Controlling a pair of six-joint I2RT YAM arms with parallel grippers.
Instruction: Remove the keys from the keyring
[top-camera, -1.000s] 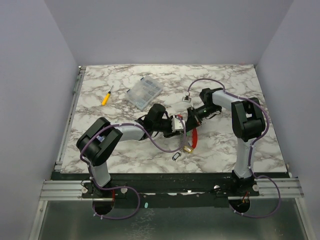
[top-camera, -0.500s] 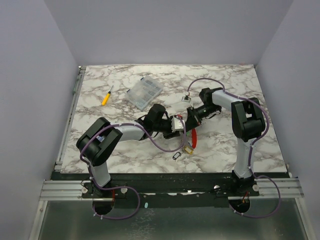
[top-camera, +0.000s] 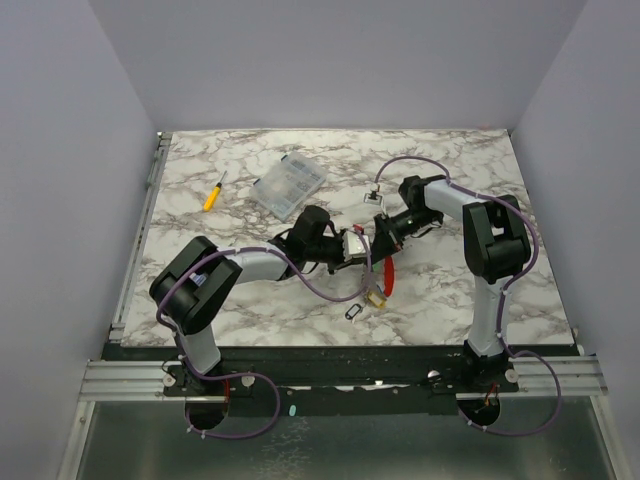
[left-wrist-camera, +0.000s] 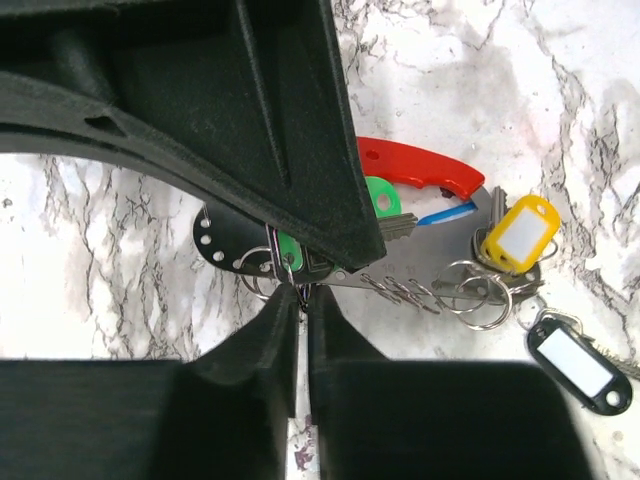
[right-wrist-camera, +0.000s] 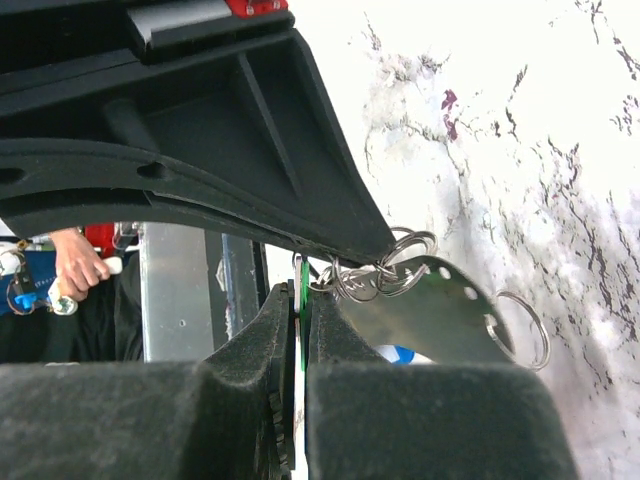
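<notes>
The robot's right gripper should release the green-tagged key on the marble (top-camera: 287, 283) between the clear plastic box and the front edge.
The bunch hangs between my two grippers at the table's middle. My left gripper (left-wrist-camera: 302, 296) is shut on a thin silvery loop of the keyring (left-wrist-camera: 290, 268), just below a perforated metal plate (left-wrist-camera: 410, 262). My right gripper (right-wrist-camera: 303, 292) is shut on a flat green-tagged key (right-wrist-camera: 303, 272), with several rings (right-wrist-camera: 385, 275) bunched beside its tips. A green key (left-wrist-camera: 380, 198) and a yellow tag (left-wrist-camera: 520, 232) hang from the bunch. From above, the left gripper (top-camera: 352, 250) and right gripper (top-camera: 375, 243) meet over the red fob (top-camera: 388, 275).
A black tag (top-camera: 353, 313) lies on the marble near the bunch, towards the front edge. At the back left are a yellow-handled screwdriver (top-camera: 213, 193) and a clear plastic box (top-camera: 288, 183). The right arm's wrist camera sits behind the right gripper.
My left gripper has closed from half open onto the ring, and its arm has shifted slightly. The right arm has not moved.
</notes>
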